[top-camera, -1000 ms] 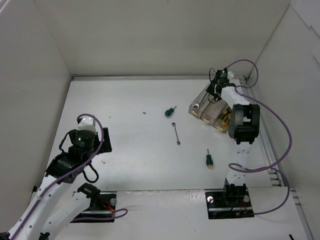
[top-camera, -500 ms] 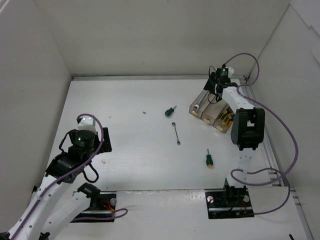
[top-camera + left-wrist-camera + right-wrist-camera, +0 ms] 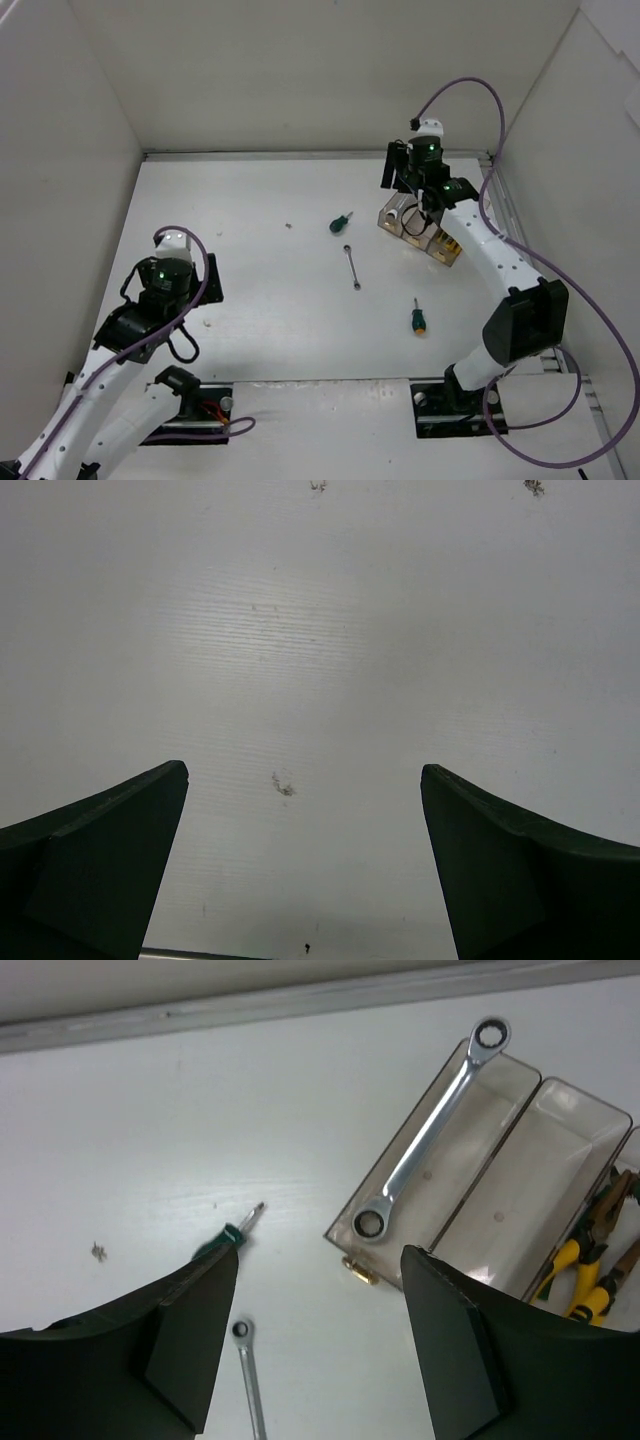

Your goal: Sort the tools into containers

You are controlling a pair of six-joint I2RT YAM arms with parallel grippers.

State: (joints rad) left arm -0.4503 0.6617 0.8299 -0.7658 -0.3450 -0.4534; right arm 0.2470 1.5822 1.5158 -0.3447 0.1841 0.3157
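The second wrench lies on the table outside the bins. Next, my right gripper closes on the middle of the handle (image 3: 352, 267) (image 3: 251, 1401) of that wrench.
The containers (image 3: 425, 232), three joined smoky clear bins, sit at the back right. In the right wrist view the first bin (image 3: 400, 1215) holds a silver wrench (image 3: 428, 1132), the middle bin (image 3: 520, 1190) looks bare, and yellow-handled pliers (image 3: 580, 1260) lie in the third. On the table lie a second wrench (image 3: 352, 267), a green screwdriver (image 3: 341, 222) and another screwdriver (image 3: 417, 319). My right gripper (image 3: 400, 172) hangs open and empty above the bins' left end; in its own view (image 3: 320, 1255) the left finger covers part of the screwdriver (image 3: 228, 1237). My left gripper (image 3: 205, 285) is open and empty over bare table (image 3: 305, 767).
White walls close in the table on three sides. A small dark speck (image 3: 288, 225) lies on the table left of the screwdriver. Purple cables loop from both arms. A small brass-coloured piece (image 3: 357, 1270) sits at the first bin's near corner.
My right arm has stretched out and its gripper has risen and swung left, away from the bins' far end. The left arm and the loose tools have not moved.
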